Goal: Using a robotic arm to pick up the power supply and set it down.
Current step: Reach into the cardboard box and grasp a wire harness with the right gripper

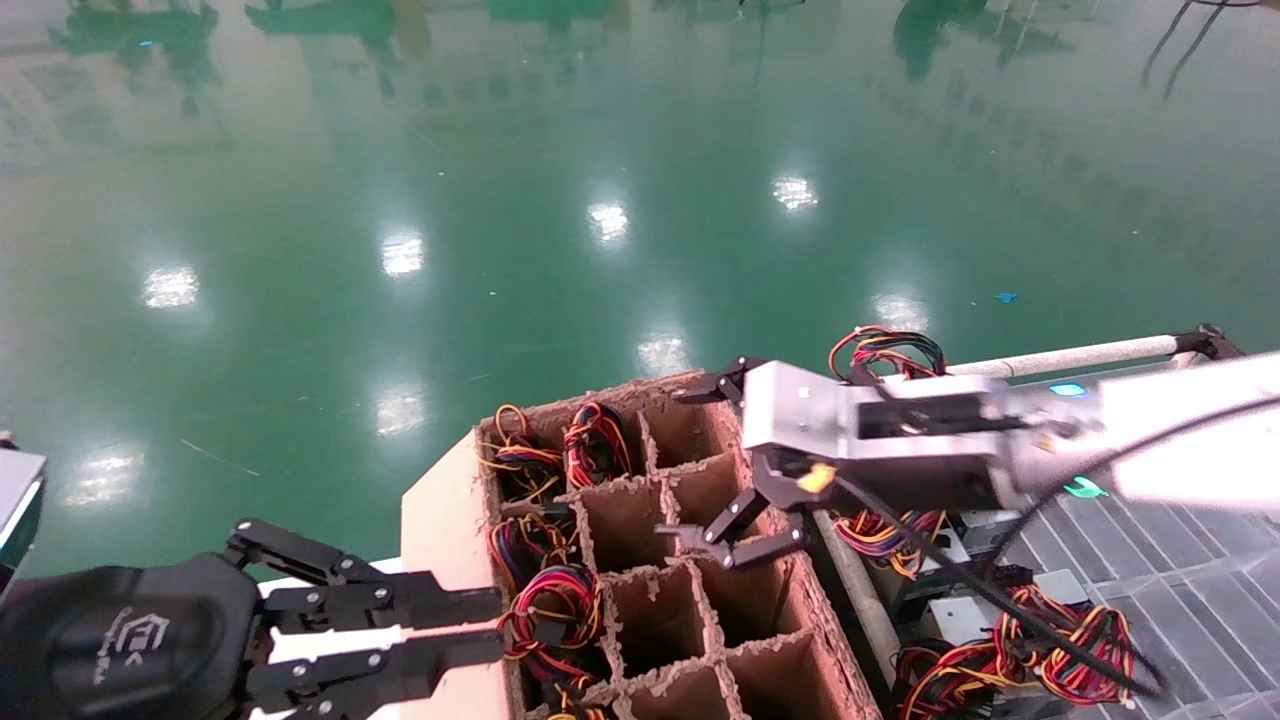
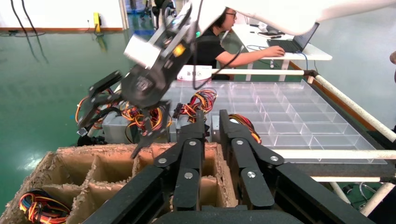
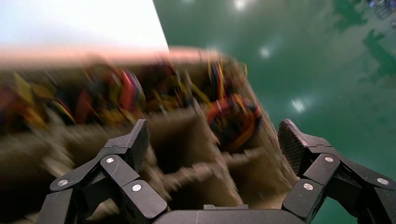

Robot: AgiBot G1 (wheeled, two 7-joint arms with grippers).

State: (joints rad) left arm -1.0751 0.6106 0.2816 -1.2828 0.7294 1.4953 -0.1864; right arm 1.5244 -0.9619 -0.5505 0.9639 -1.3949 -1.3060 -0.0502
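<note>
My right gripper needs to close next on the power supply's wire bundle (image 1: pixel 603 434) (image 3: pixel 239 115) in the cardboard box's far row, between the corner bundle and an empty cell.
The robotic arm's right gripper (image 1: pixel 700 465) hangs open and empty above the middle cells of a brown cardboard box (image 1: pixel 655 610), its jaws spread wide. The right wrist view shows this gripper (image 3: pixel 215 140) looking down into bare cells beside one holding a wire bundle (image 3: pixel 233 116). Grey power supplies (image 1: pixel 950 612) with red, yellow and black wires lie just right of the box, behind and below the arm. Several power supplies show in the left wrist view behind the box. Several left-hand cells hold wire bundles (image 1: pixel 550 600). My left gripper (image 1: pixel 495 625) is parked at the box's near left corner.
A clear plastic compartment tray (image 1: pixel 1180 570) lies to the right, bordered by a white pipe rail (image 1: pixel 1080 355). Glossy green floor stretches beyond the box. A person (image 2: pixel 219 42) sits at a desk behind the tray. A white flap (image 1: pixel 440 520) stands along the box's left side.
</note>
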